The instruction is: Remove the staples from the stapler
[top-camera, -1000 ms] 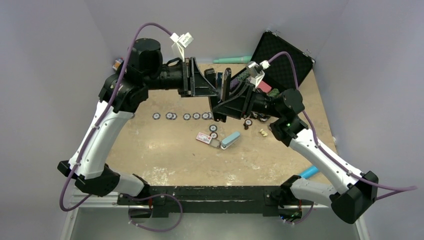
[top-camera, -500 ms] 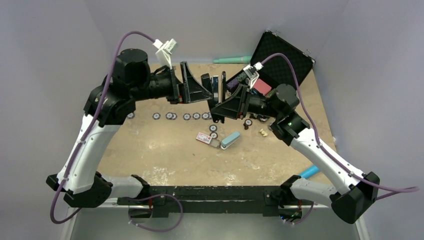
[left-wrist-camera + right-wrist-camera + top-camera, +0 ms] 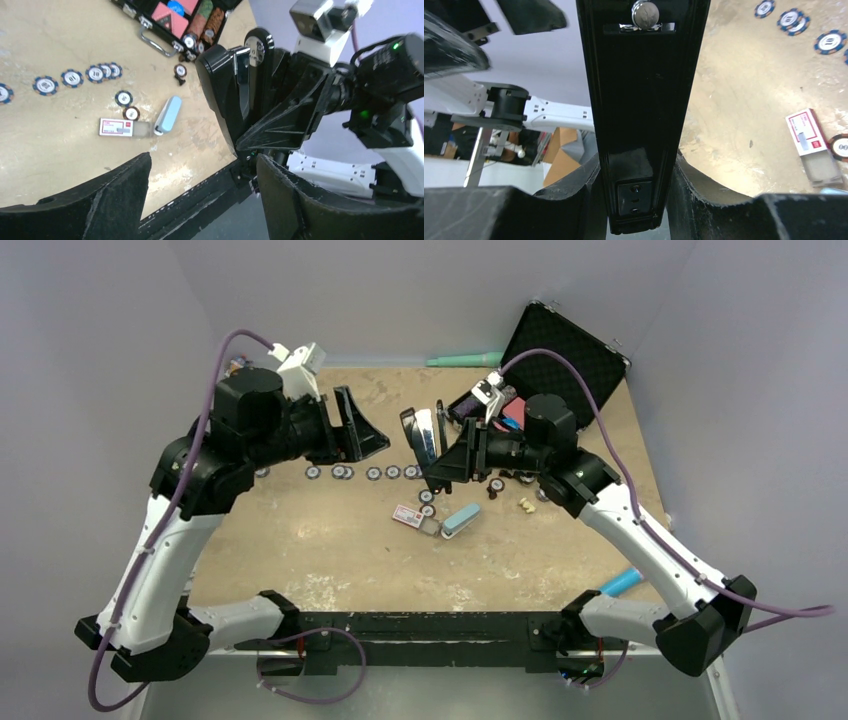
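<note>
Next, my left gripper grabs the arm's front end (image 3: 212, 59) and holds it still while my right gripper loosens and shifts its grip on the stapler's base, because right now only my right gripper is holding the stapler up.
The black stapler (image 3: 422, 434) hangs above the table with its top arm swung open, so the shiny metal channel shows. My right gripper (image 3: 441, 454) is shut on its base. In the right wrist view the stapler's glossy black base (image 3: 639, 100) fills the gap between both fingers (image 3: 704, 192). My left gripper (image 3: 372, 440) stands open to the left of the stapler, apart from it. The left wrist view looks at the stapler (image 3: 239, 90) from the side, past my empty left gripper (image 3: 202, 167). No staples show in any view.
A row of poker chips (image 3: 372, 472) lies under the grippers. A red-and-white card (image 3: 407, 515) and a pale blue block (image 3: 460, 520) lie nearer. An open black case (image 3: 565, 345) stands at the back right, with a teal pen (image 3: 465, 359) by the wall.
My left gripper has opened and drawn back to the left, away from the stapler. The right gripper has kept hold of the stapler and tilted it lower.
</note>
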Controlling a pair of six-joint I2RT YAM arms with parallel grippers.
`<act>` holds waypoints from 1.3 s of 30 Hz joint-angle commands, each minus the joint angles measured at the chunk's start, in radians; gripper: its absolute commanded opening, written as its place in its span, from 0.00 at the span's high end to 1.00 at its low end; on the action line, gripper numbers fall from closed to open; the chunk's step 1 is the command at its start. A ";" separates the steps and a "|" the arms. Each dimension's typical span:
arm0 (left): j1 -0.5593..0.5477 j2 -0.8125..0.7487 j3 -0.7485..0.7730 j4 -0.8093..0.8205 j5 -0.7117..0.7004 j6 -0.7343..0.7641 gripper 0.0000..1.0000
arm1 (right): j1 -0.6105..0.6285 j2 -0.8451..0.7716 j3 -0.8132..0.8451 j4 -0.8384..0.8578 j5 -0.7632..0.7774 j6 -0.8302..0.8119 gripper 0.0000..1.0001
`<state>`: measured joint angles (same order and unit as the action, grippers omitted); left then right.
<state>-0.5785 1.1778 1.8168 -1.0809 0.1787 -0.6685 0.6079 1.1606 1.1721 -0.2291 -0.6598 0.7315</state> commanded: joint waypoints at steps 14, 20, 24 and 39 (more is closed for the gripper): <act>0.005 -0.043 -0.185 0.472 0.364 0.084 0.18 | 0.001 0.005 0.075 0.356 -0.441 0.092 1.00; 0.004 -0.013 -0.160 0.499 0.462 0.060 0.38 | 0.000 -0.001 0.081 0.416 -0.463 0.116 1.00; 0.005 0.003 -0.139 0.509 0.492 0.037 0.89 | 0.000 0.002 0.077 0.434 -0.465 0.120 1.00; 0.005 0.004 -0.065 0.445 0.519 -0.011 1.00 | -0.006 0.001 0.180 0.237 -0.391 -0.033 0.45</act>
<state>-0.5762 1.1904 1.6913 -0.6811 0.6556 -0.6449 0.6067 1.1828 1.2572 0.0570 -1.0679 0.7841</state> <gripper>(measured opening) 0.377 0.541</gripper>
